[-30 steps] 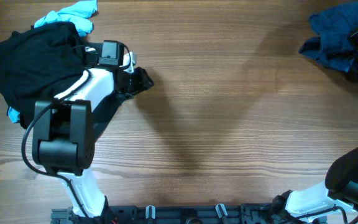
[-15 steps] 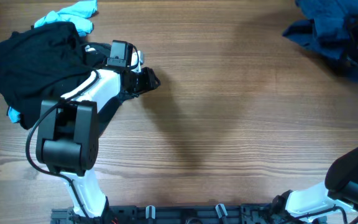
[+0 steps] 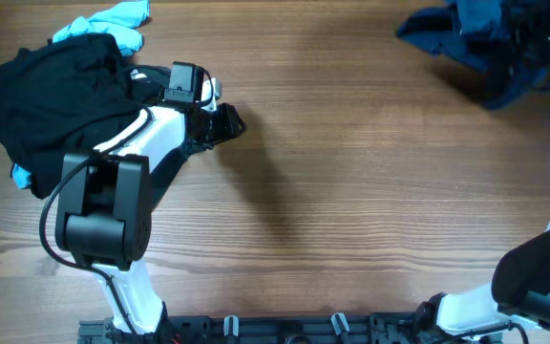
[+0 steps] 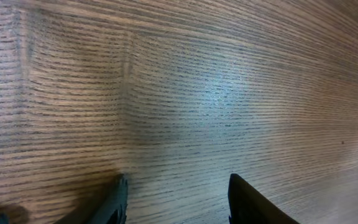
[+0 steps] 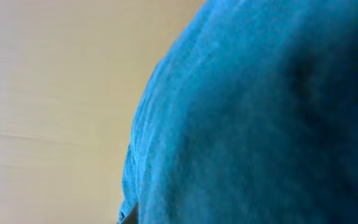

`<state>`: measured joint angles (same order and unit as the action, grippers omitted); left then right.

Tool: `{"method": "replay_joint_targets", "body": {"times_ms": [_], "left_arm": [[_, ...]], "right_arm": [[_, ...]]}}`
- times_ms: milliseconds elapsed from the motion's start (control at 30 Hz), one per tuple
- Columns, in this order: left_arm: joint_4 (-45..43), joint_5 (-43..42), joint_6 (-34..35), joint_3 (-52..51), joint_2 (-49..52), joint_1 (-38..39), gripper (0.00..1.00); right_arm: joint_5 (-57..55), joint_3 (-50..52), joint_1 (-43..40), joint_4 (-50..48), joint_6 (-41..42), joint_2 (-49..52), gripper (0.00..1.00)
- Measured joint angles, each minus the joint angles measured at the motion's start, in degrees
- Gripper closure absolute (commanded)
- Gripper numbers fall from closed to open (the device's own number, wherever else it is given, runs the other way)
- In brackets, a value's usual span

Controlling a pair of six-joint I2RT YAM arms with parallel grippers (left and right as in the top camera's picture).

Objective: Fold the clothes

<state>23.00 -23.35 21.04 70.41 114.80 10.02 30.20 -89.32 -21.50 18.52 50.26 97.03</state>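
Next, my right gripper puts the dark blue garment down on the wood farther to the right, far away from the black pile.
A dark blue garment (image 3: pixel 456 31) hangs bunched at the far right of the table, partly lifted. My right gripper (image 3: pixel 540 36) is buried in it and appears shut on it. The cloth covers the right part of the right wrist view (image 5: pixel 260 112), hiding most of the fingers. A pile of black clothes (image 3: pixel 46 96) lies at the far left, with a light blue garment (image 3: pixel 117 19) behind it. My left gripper (image 3: pixel 227 122) sits just right of the black pile, low over the bare wood. It is open and empty in the left wrist view (image 4: pixel 178 202).
The wooden table (image 3: pixel 351 191) stretches between the two arms. A bit of light blue cloth (image 3: pixel 17 175) pokes out under the black pile's front left. The left arm's base (image 3: pixel 189 328) stands at the front left.
The right gripper has pulled the dark blue garment leftward along the far edge. The left gripper shifted slightly right a second ago and has stayed still since.
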Motion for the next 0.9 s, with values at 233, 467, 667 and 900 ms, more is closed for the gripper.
{"method": "replay_joint_targets", "body": {"times_ms": [233,467,667,900], "left_arm": [[-0.09,0.0,0.0,-0.04,0.0,0.0,0.48],[-0.09,0.0,0.0,-0.07,0.0,0.0,0.48],[-0.11,0.0,0.0,-0.09,0.0,0.0,0.49],[-0.48,0.11,0.0,-0.09,0.04,0.17,0.48]], "right_arm": [[0.61,-0.13,-0.13,-1.64,4.55,-0.35,0.96],[1.03,-0.15,-0.72,-0.63,4.98,-0.17,0.96],[0.98,-0.15,-5.11,0.94,1.07,3.39,0.96],[-4.17,-0.2,-11.52,6.78,-5.7,4.42,0.96]]}}
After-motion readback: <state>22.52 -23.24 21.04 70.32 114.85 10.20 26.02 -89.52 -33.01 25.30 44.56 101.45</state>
